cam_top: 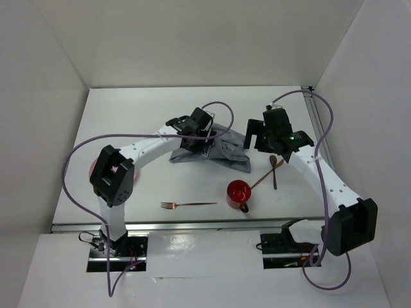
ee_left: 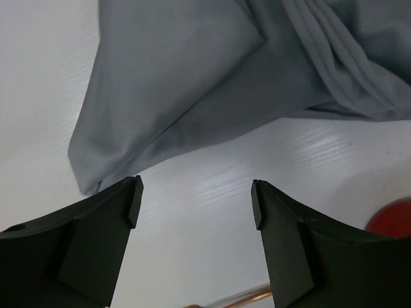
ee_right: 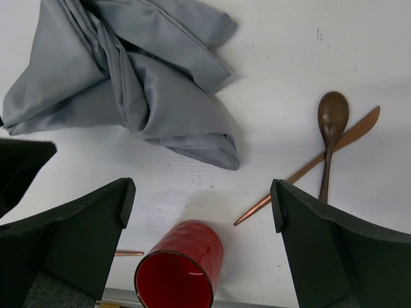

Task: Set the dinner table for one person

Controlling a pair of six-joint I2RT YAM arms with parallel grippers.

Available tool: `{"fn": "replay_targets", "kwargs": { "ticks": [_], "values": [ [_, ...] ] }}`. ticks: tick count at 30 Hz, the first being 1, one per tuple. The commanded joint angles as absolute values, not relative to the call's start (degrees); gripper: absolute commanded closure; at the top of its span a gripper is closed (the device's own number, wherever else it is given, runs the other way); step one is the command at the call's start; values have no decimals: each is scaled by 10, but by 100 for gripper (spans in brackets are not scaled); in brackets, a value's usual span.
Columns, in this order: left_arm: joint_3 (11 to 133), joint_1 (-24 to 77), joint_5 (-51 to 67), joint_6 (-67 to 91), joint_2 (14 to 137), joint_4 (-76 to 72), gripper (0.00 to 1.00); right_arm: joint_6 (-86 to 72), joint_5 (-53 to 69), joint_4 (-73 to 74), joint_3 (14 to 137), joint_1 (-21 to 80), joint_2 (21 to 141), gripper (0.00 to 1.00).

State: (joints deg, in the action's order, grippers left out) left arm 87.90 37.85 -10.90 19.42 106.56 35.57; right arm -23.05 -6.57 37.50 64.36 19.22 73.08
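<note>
I need to pinch the upper layer's inner corner point(ee_left: 254, 42) with my left gripper and pull it open, because the grey cloth's upper layer lies folded back over the lower one.
The white dinner table point(cam_top: 128, 115) holds a crumpled grey cloth point(cam_top: 221, 151) at its middle. My left gripper point(cam_top: 192, 140) hovers over the cloth's left part, open and empty. In the left wrist view point(ee_left: 196, 192) the cloth point(ee_left: 192, 83) lies just beyond the fingertips. My right gripper point(cam_top: 253, 141) is open and empty above the cloth's right end. In the right wrist view point(ee_right: 199, 199) a red cup point(ee_right: 183, 266) stands below it, beside the cloth point(ee_right: 128, 77), a dark spoon point(ee_right: 332, 122) and a copper knife point(ee_right: 302, 172).
The red cup point(cam_top: 238, 192) stands near the front edge, with a copper fork point(cam_top: 187, 205) to its left. The spoon and knife point(cam_top: 275, 168) lie crossed at the right. A pink plate point(cam_top: 94, 169) shows partly behind the left arm. Metal rails run along the right and front edges.
</note>
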Motion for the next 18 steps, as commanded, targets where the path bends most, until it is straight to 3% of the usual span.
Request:
{"fn": "replay_targets", "kwargs": {
  "ticks": [1,9,18],
  "values": [
    [932,386,-111,191,1109,344,13,-228,-66,379,625,192,712,0],
    [1053,391,-148,184,1213,336,17,-251,-47,374,612,192,700,0],
    [1070,402,-168,163,1251,336,13,-259,-120,388,601,181,646,0]
  ]
}}
